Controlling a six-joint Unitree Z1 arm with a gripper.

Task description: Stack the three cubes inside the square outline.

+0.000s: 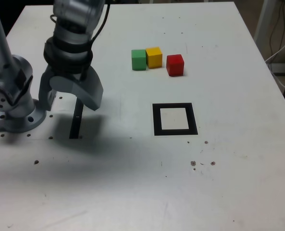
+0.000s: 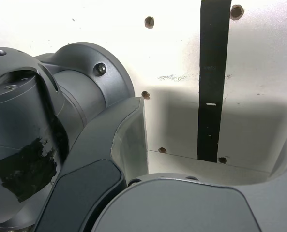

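The red cube sits a small gap from the yellow cube, and my gripper needs to go there next and close on the red cube's opposite sides (image 1: 175, 66).
Three cubes sit in a row toward the back of the white table (image 1: 229, 183) in the exterior view: green (image 1: 138, 59), yellow (image 1: 154, 57) touching it, and red (image 1: 175, 65) a small gap to the right. In front of them lies the square outline (image 1: 156, 120) of black tape, its pale centre bare. My gripper (image 1: 70, 98) hangs open over the table at the exterior view's left, well away from the cubes, with nothing between its jaws. In the wrist view the gripper (image 2: 216, 121) shows two spread grey fingers (image 2: 131, 140); no cube or square appears there.
A narrow black tape strip (image 1: 76, 120) (image 2: 213, 72) lies under the gripper. The arm's grey base (image 1: 17, 113) (image 2: 27, 145) is bolted at the exterior view's left edge. Small screw holes (image 2: 149, 21) dot the table. Cables hang past the table's far right edge (image 1: 281, 48).
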